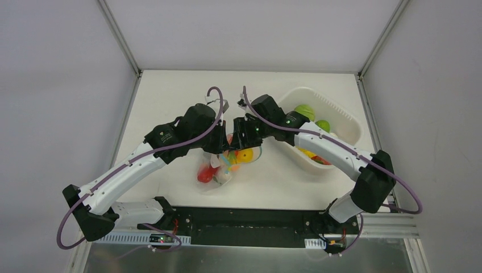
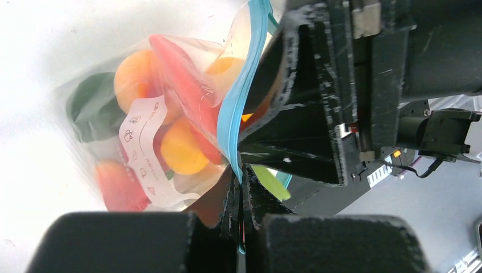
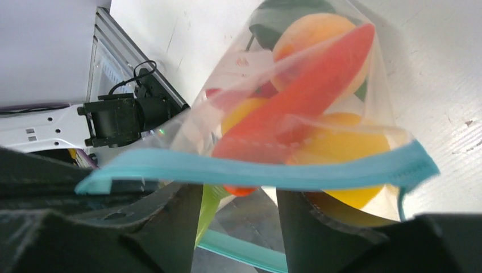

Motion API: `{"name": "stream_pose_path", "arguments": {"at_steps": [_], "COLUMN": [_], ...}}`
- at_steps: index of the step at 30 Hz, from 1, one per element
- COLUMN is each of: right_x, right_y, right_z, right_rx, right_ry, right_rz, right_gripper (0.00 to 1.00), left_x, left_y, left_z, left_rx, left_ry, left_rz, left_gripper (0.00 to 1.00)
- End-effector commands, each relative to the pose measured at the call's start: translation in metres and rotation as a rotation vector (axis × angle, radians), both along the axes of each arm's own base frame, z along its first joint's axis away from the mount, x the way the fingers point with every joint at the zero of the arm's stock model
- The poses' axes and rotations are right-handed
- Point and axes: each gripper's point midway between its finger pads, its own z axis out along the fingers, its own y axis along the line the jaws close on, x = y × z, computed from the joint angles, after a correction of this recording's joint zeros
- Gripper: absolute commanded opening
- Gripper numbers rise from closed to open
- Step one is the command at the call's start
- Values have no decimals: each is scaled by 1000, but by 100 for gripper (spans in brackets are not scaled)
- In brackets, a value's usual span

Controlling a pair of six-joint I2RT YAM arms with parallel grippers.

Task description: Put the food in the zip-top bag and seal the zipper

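The fingers of my right gripper are inside the wide-open opening of the zip-top bag, near my left gripper, so next my right gripper pulls back out and grabs the opening's free corner [image 3: 422,164].
The zip-top bag [image 1: 223,170] hangs from my left gripper between the arms, holding red, orange, yellow and green food [image 2: 182,151]. My left gripper [image 2: 241,183] is shut on the teal zipper [image 2: 241,96], pinching the strip between its pads; in the top view this gripper [image 1: 223,143] is at the bag's far end. My right gripper [image 3: 241,190] is open, one finger on each side of a gap. The zipper strip [image 3: 256,170] runs across its fingertips and the food [image 3: 307,96] sits beyond. In the top view the right gripper [image 1: 241,136] faces the left one closely.
A white tub [image 1: 341,116] stands at the right of the table with green [image 1: 304,110], yellow and red toy food in it. The right forearm passes over the tub's near side. Grey walls close in the table at left, right and back.
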Motion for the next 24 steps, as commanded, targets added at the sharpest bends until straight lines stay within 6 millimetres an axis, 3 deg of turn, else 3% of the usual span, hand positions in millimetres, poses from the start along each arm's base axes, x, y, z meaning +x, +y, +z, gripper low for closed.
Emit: {"name": "stream_pose_path", "arguments": {"at_steps": [1,4,7,11,14,18,21,24], "right_x": [-11,-14,-24,-35,-30,-23,-18,-29], "right_y": [-8,-16,-10,0,7,18,17,25], "right_z": [24,23,35,36,29,29,18,5], "right_rx": [92,88,171,249,253,312,275,259], "right_ry": [-2,21,48,99,140,185,188,198], "right_rz": [37,26,75,143,115,50,-31,-10], "right_gripper": [55,62,64,61,55,46,40,39], "left_x": [8,9,10,6,3,1,-2,-5], "left_y": [9,7,3,-8,-13,-9,-3,0], "left_z": [16,16,14,17,19,14,7,3], "left_rx": [-26,-27,-36,-80,-103,-87,-80,-88], "left_ry": [-65,-62,-49,-26,-16,4,19,32], "left_rz": [60,65,69,28,13,26,50,67], "left_gripper": [0,0,0,2,2,2,3,3]}}
